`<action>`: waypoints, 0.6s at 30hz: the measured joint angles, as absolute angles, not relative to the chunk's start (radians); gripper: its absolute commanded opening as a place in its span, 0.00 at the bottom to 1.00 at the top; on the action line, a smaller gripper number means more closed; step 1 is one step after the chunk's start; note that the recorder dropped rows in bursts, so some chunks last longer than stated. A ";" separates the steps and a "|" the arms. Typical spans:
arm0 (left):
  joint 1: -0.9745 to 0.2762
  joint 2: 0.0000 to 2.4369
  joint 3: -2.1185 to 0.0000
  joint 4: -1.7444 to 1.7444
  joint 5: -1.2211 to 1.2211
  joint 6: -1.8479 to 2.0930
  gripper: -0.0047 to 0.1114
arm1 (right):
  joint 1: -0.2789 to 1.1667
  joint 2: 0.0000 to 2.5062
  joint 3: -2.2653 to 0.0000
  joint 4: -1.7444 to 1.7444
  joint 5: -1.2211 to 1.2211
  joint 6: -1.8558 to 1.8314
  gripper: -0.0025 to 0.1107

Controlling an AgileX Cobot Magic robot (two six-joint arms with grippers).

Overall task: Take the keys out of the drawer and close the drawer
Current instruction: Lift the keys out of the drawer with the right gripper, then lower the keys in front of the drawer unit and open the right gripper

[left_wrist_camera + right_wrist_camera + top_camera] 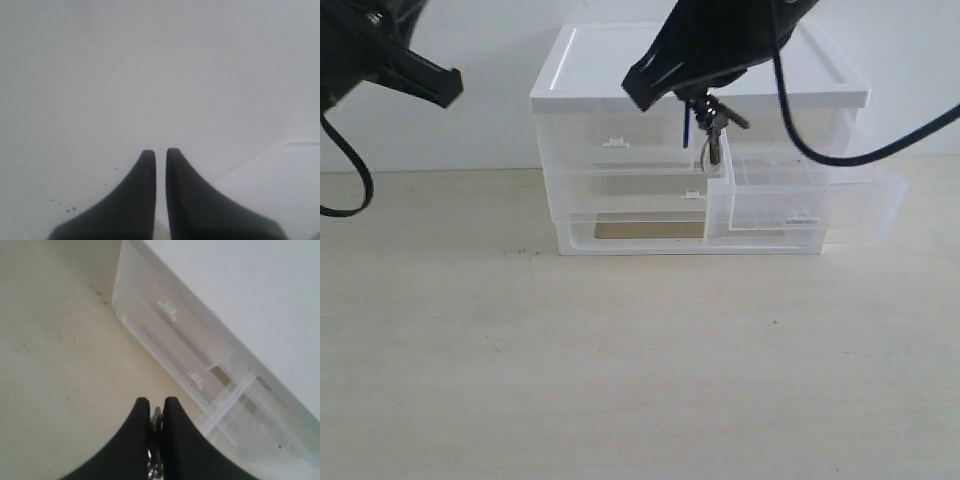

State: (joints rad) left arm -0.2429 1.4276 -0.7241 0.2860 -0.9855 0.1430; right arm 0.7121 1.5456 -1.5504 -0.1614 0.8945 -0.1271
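The keys will go down on the tabletop (668, 285) (151, 413) in front of the white unit's bottom drawer, set there by my right gripper.
The keys (710, 125) hang in the air from my right gripper (698, 100), just left of the pulled-out drawer (810, 195) and in front of the white unit (700, 75). A blue fob dangles among the silver keys. In the right wrist view the gripper (156, 407) is shut on the keys (156, 466), with metal showing between the black fingers. The translucent drawer (260, 430) stands open beside it and looks empty. My left gripper (448, 88) hovers high at the far left, away from the unit. In its wrist view the gripper (160, 152) is shut on nothing.
The unit's left top drawer (615, 140) and the full-width drawer (640, 185) below it are pushed in. The bottom drawer (640, 230) shows something brown inside. A pale wooden tabletop (620, 350) spreads in front. A black cable (880, 150) loops over the unit's right side.
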 measured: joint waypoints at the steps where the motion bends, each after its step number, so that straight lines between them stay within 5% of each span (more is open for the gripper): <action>1: -0.243 1.407 -0.717 0.266 -0.977 0.143 0.08 | 0.723 1.559 -1.550 -0.150 0.890 -0.127 0.02; 18: -0.241 1.367 -0.702 0.233 -0.942 0.147 0.08 | 0.746 1.882 -1.544 -0.100 0.850 -0.131 0.02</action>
State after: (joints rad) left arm -0.2410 1.3667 -0.7022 0.2331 -0.9419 0.1474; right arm 0.7463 1.8825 -1.5442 -0.1002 0.8503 -0.1308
